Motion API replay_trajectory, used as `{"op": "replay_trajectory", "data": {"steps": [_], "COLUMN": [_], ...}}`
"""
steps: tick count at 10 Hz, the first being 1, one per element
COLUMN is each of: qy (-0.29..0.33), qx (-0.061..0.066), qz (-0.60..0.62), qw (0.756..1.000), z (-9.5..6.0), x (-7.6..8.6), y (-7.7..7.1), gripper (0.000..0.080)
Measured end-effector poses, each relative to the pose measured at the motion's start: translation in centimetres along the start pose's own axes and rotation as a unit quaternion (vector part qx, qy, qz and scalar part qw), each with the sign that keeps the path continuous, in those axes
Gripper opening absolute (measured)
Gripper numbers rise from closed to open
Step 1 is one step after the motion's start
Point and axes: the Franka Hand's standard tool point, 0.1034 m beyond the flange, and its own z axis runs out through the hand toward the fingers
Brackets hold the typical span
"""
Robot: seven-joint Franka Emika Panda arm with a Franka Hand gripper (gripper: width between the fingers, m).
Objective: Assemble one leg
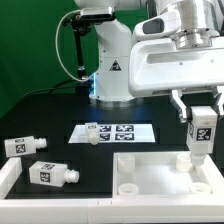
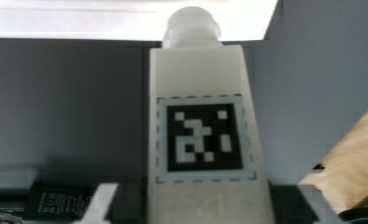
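My gripper is going to release the leg in the white tabletop's near corner hole (image 1: 200,188), the one farthest from the lying legs. The held leg is now above that same corner and still needs to be lowered.
My gripper (image 1: 200,108) is shut on the top of one leg (image 1: 201,132), a white square peg with a black-and-white tag. It holds the leg upright over the near right corner of the white tabletop (image 1: 150,178), with the lower end still clear of its surface. In the wrist view the leg (image 2: 202,120) fills the middle between the fingers (image 2: 110,205), and its round stub (image 2: 195,20) points away from my gripper (image 2: 207,208). Two more legs (image 1: 22,146) (image 1: 52,172) lie at the exterior view's left. A third leg (image 1: 93,138) lies by the marker board.
The marker board (image 1: 118,131) lies flat behind the tabletop. The robot's white base (image 1: 110,70) stands at the back. A white rim (image 1: 8,180) runs along the exterior view's lower left. A tan shape (image 2: 359,160) shows at the wrist view's edge.
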Motion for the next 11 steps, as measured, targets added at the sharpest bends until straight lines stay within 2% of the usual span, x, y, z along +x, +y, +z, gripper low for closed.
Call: {"op": "replay_trajectory", "data": {"steps": [1,2,8,11], "qy": [0.021,0.019,0.006,0.002], "qx": [-0.01,-0.011,-0.005,-0.007], "qz": [-0.007,-0.006,-0.013,-0.015], "qw": [1.0,1.0,1.0,1.0], "z": [0.3,1.0,2.8,3.7], "x": [-0.2,-0.9,-2.4,-3.0], "y": [0.9,1.0,-0.5,-0.5], "gripper": [0.029,0.029,0.029,0.029]}}
